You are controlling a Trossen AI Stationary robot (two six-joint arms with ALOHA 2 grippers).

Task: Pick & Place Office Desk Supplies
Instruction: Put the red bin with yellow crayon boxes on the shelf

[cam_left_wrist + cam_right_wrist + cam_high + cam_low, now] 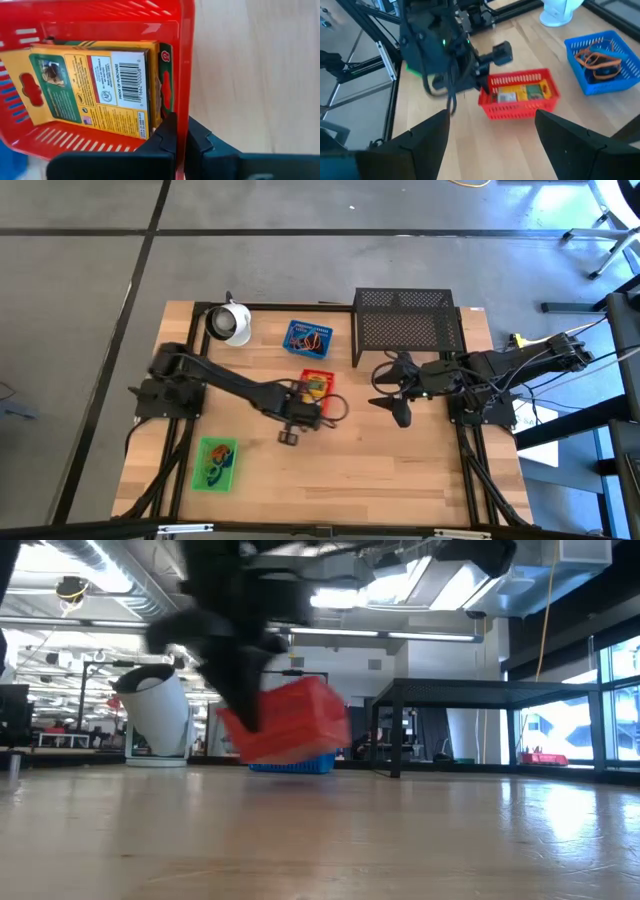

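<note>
Next, I need to move my right gripper to the red tray's near short end (321, 411) (487, 97), next to the yellow box's white label, and close it there.
The red tray (316, 383) holds a small yellow box (95, 85) and hangs tilted above the table's middle, as the low view shows (290, 720). My left gripper (181, 145) is shut on one of its end walls. My right gripper (492, 125) hovers open to the right of the tray (390, 390), with nothing between its fingers. The blue tray (308, 339), with coloured bands in it, sits on the table behind the red one. The green tray (215, 463) sits at the near left. My left gripper pinches the red tray's short end wall (186, 100), one finger (167, 132) inside the tray beside the yellow box and the other (200, 142) outside. The fingers come steeply from above. The tray is lifted clear of the table and tilted.
A big black mesh rack (407, 325) stands at the far right, just behind my right gripper. A white round cup-like object (231, 323) stands at the far left. Bare wood lies along the table's near side, right of the green tray.
</note>
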